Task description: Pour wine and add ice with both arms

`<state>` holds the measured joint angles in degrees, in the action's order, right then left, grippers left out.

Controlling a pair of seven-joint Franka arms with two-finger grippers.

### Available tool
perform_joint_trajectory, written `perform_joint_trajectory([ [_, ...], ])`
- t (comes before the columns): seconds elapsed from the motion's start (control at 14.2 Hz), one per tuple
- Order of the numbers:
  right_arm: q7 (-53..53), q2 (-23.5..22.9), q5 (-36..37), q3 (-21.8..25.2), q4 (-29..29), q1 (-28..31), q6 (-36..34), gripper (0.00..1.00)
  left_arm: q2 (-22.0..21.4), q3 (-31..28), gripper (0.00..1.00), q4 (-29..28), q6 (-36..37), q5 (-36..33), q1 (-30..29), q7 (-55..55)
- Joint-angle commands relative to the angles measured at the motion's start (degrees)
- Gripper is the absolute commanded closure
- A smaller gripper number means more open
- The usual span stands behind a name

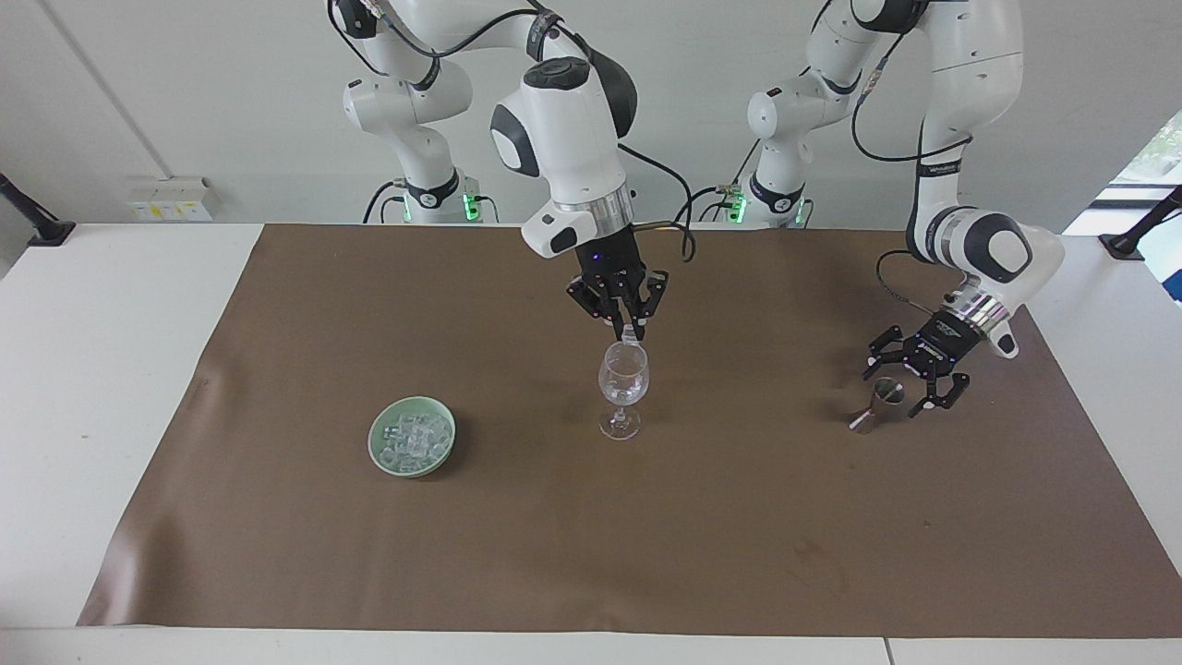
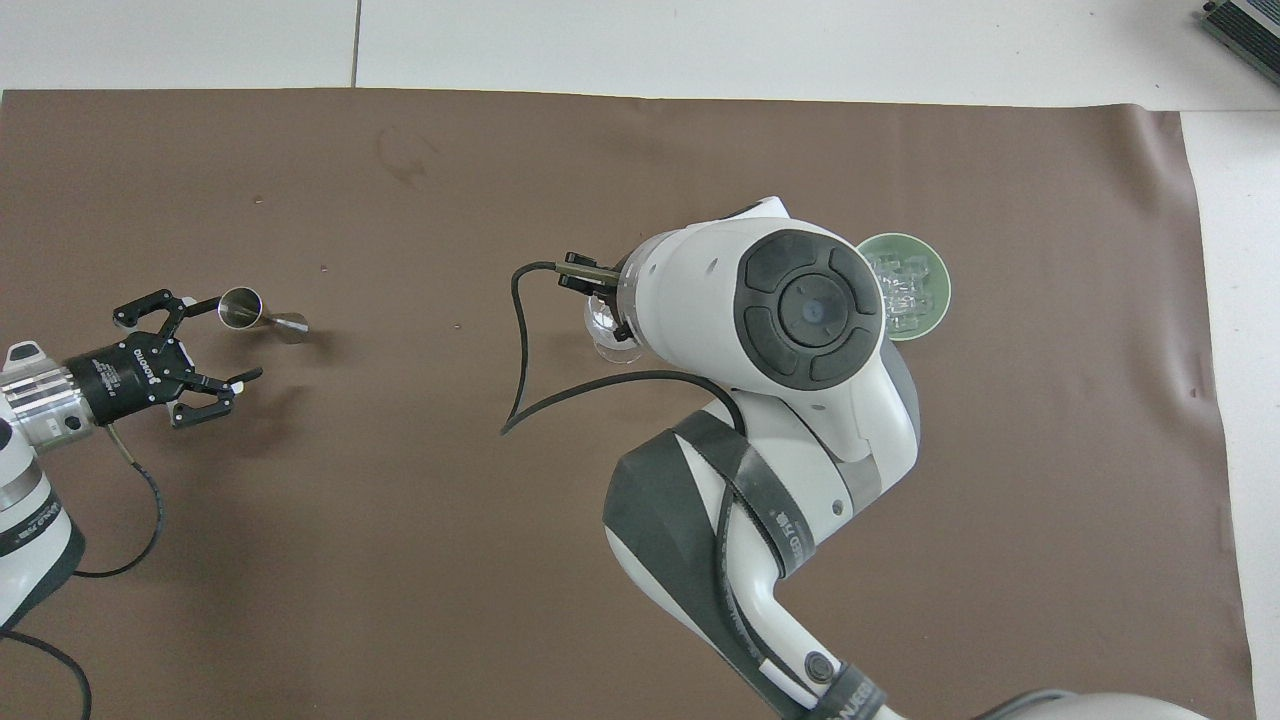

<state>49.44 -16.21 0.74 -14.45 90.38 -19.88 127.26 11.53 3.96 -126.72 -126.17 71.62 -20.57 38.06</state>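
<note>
Next, I release the ice cube from my right gripper inside the clear wine glass (image 2: 620, 316) on the brown mat.
A clear wine glass (image 1: 623, 386) stands in the middle of the brown mat; in the overhead view (image 2: 600, 335) the right arm hides most of it. My right gripper (image 1: 631, 334) hangs just over its rim, shut on one ice cube (image 1: 631, 338). The rest of the ice (image 1: 413, 436) lies heaped in a green bowl (image 1: 373, 441) toward the right arm's end, and shows from above too (image 2: 900, 285). A small metal jigger (image 1: 877, 406) stands toward the left arm's end. My left gripper (image 1: 898, 388) is open and empty right beside it (image 2: 237, 338).
The brown mat (image 1: 646, 554) covers most of the white table. The right arm's big wrist (image 2: 800, 310) hides part of the bowl (image 2: 940, 290) from above. A cable (image 2: 515, 350) loops out beside the glass.
</note>
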Motion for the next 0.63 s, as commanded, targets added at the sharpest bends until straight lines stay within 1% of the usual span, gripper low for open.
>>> perform_joint_trajectory([
  [0.0,-0.74,-0.05,0.31,-0.31,1.90,0.89,0.97,1.00,-2.57,-3.67,0.00,2.77,4.95,-12.42,-0.08,0.09],
  [0.07,-0.92,0.13,0.31,-0.31,2.25,0.89,0.97,1.00,-2.66,-5.26,0.00,5.57,8.28,-18.30,-0.17,-0.08],
  [0.21,-1.19,0.13,0.31,-0.31,2.43,1.33,0.97,1.00,-2.66,-7.90,0.00,11.02,14.00,-26.15,-0.17,-0.70],
  [0.35,-1.19,-0.83,0.40,-0.31,2.43,1.16,1.32,1.00,-3.44,-8.00,0.00,14.20,15.34,-32.65,0.01,-1.05],
  [0.49,-1.28,-1.02,0.49,-0.31,2.43,1.16,1.32,1.00,-6.16,-7.82,0.00,14.92,15.26,-38.20,1.15,-1.58],
  [0.56,-1.27,-0.93,0.49,-0.31,2.34,1.16,1.32,1.00,-7.74,-7.47,0.00,15.01,15.17,-39.79,1.33,-2.36],
])
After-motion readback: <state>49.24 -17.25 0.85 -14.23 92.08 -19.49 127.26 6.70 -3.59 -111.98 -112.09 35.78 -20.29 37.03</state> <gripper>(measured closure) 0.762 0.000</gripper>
